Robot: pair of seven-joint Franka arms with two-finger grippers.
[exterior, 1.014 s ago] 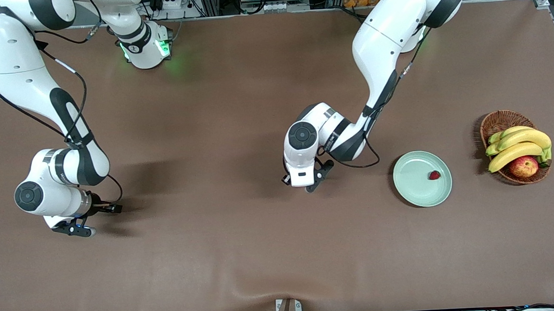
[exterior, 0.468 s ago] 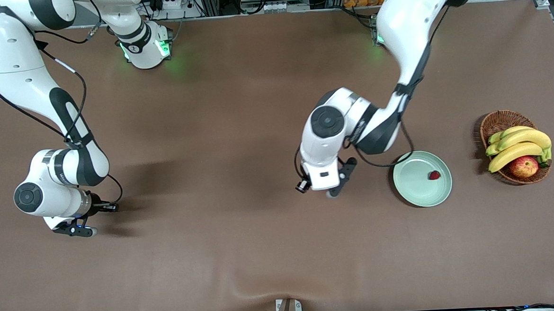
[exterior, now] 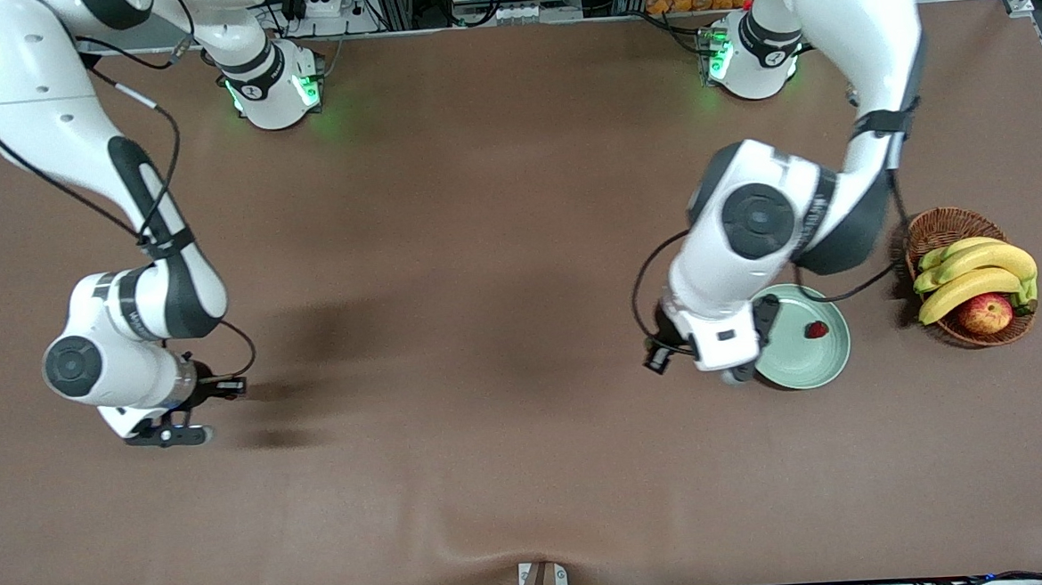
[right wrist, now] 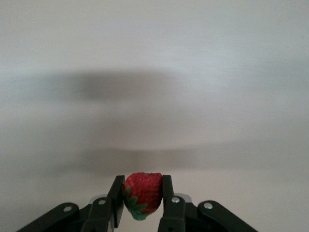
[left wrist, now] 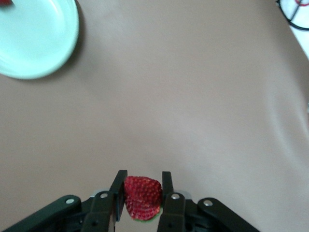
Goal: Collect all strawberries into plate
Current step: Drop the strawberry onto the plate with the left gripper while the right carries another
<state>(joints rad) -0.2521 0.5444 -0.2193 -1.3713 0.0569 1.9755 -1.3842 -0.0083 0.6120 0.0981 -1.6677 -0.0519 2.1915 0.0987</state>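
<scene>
Next, my left gripper sets its strawberry, now held over the bare table away from the plate, free in the middle of the pale mint-green plate (exterior: 795, 336) (left wrist: 26, 24), beside the strawberry that is already there.
One strawberry (exterior: 815, 330) lies on the pale mint-green plate (exterior: 801, 362), which stands beside the basket. My left gripper (exterior: 739, 372) hangs over the bare table away from the plate, on the side toward the right arm. It is shut on a second strawberry (left wrist: 143, 197), which sits between its fingers (left wrist: 119, 191). From the left wrist the plate (left wrist: 36, 43) shows some way ahead of my left gripper (left wrist: 143, 181). Above the table at the right arm's end, my right gripper (exterior: 181, 433) is shut on a third strawberry (right wrist: 142, 193). The right wrist view shows my right gripper (right wrist: 142, 180) against bare brown table.
A brown wicker basket (exterior: 945, 224) with bananas (exterior: 975, 273) and a red-yellow apple (exterior: 984, 313) stands at the left arm's end, close to the plate. The brown table mat (exterior: 493, 437) spreads between the two arms.
The left arm has carried its strawberry from the table's middle toward the plate. The right gripper has shut on its strawberry and shifted slightly.
</scene>
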